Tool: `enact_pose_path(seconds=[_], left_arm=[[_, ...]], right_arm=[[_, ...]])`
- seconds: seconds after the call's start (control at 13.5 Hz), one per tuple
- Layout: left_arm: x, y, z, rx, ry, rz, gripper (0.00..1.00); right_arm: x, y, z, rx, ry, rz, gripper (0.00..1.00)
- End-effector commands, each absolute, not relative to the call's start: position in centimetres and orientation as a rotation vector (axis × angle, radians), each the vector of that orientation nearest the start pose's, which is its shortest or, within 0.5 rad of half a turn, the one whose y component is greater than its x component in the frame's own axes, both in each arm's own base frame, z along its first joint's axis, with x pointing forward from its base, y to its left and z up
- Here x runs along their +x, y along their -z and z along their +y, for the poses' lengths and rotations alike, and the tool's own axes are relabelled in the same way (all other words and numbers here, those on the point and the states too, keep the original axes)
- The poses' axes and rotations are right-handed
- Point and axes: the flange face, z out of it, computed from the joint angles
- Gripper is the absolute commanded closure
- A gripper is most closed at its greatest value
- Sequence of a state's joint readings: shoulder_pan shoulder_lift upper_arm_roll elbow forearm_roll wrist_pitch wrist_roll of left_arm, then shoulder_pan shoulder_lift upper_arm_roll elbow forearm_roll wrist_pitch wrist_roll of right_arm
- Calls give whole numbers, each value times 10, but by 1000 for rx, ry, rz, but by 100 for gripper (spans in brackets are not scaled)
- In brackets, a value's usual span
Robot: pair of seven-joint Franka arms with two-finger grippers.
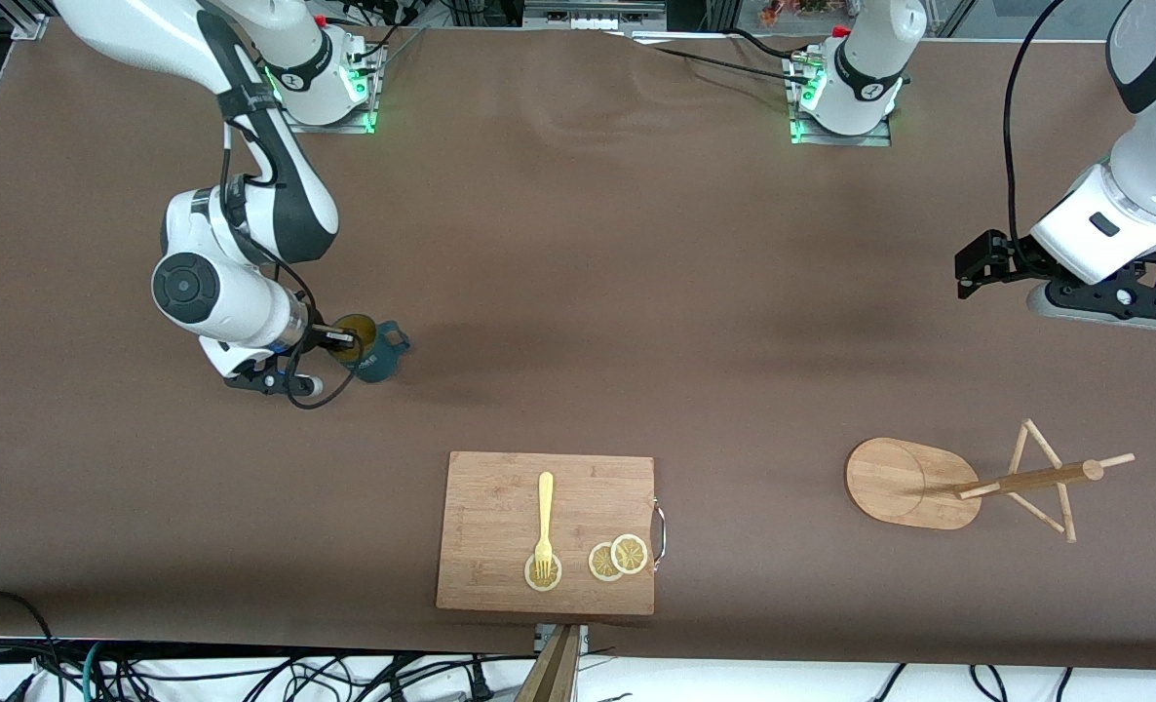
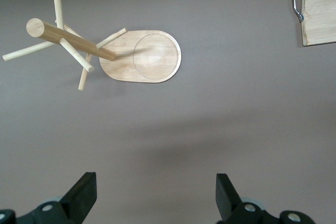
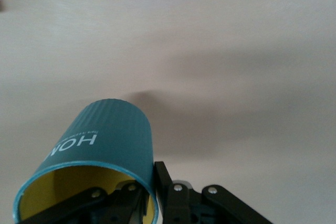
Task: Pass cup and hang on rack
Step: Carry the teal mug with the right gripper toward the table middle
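Note:
Next, my right gripper sets the dark teal cup down on bare brown cloth straight back from the cutting board's metal handle (image 1: 681,303).
The dark teal cup (image 1: 379,353) with a yellow inside is held in the air toward the right arm's end of the table, its handle (image 1: 398,337) turned away from the arm. My right gripper (image 1: 341,339) is shut on its rim. In the right wrist view one finger (image 3: 164,182) presses the cup's (image 3: 107,135) ribbed outer wall and the other is inside. The bamboo rack (image 1: 914,483) stands toward the left arm's end, its pegs bare. My left gripper (image 1: 1114,302) waits open in the air, over bare table beside the rack (image 2: 142,59). Its fingers (image 2: 84,195) are wide apart with nothing between them.
A rectangular bamboo cutting board (image 1: 500,507) lies near the front edge at mid-table. It carries a yellow fork (image 1: 545,522) and lemon slices (image 1: 619,558), and has a metal handle (image 1: 660,531) on the side toward the rack. Brown cloth covers the table.

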State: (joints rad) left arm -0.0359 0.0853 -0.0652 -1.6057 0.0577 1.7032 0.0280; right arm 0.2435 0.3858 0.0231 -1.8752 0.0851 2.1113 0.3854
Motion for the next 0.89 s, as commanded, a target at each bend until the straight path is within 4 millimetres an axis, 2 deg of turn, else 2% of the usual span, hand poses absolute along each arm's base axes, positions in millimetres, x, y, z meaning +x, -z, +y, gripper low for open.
enact_pose_path(seconds=[0.0, 0.07, 0.22, 0.44, 0.59, 0.67, 0.81], left_arm=[[585, -578, -53, -3111, 20, 227, 0], [585, -578, -53, -3111, 20, 227, 0], [585, -578, -53, -3111, 20, 227, 0], [585, -578, -53, -3111, 20, 227, 0], [585, -578, -53, -3111, 20, 227, 0], [585, -578, -53, -3111, 20, 227, 0], [585, -578, -53, -3111, 20, 227, 0]], right_arm=[[600, -296, 229, -3072, -283, 424, 100], [600, -297, 252, -3066, -272, 486, 100], [592, -292, 312, -3029, -295, 621, 100], [569, -290, 406, -2933, -336, 751, 100], [557, -287, 461, -2905, -317, 822, 100], [541, -279, 494, -2909, -315, 824, 100], [511, -261, 547, -2915, -310, 828, 100]])
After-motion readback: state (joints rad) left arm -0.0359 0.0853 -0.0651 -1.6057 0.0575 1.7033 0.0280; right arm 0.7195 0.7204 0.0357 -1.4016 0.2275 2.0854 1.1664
